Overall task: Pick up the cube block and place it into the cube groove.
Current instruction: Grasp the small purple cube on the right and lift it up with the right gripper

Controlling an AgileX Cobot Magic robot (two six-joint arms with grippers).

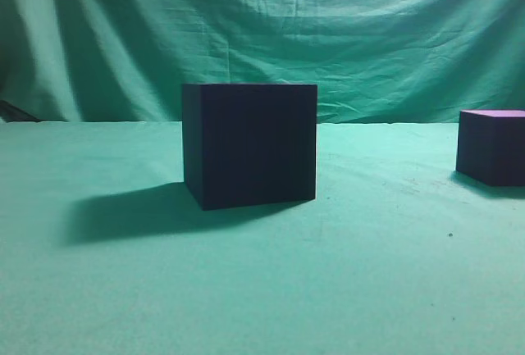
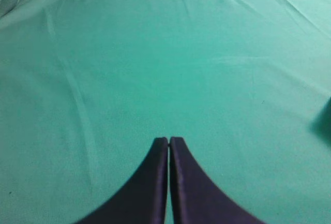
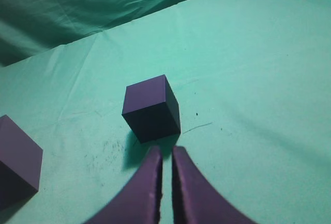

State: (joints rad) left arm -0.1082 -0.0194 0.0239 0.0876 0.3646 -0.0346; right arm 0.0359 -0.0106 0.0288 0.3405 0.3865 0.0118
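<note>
The cube block will have my right gripper close across it near its top, with one finger against its side (image 1: 472, 129) facing the cube groove.
The cube block (image 1: 495, 147), small and dark purple with a lighter top, sits on the green cloth at the far right edge of the exterior view. It also shows in the right wrist view (image 3: 150, 107), just beyond my right gripper (image 3: 166, 151). That gripper's fingers are shut with a thin slit between them, empty and not touching the cube. The cube groove (image 1: 249, 143), a large near-black box, stands mid-table; a corner of it shows at the left edge of the right wrist view (image 3: 16, 159). My left gripper (image 2: 169, 140) is shut and empty over bare cloth.
Green cloth (image 1: 344, 289) covers the table and hangs as a wrinkled backdrop (image 1: 328, 27). The box casts a shadow to its left (image 1: 131, 211). Neither arm shows in the exterior view. A dark smudge lies at the right edge of the left wrist view (image 2: 324, 123).
</note>
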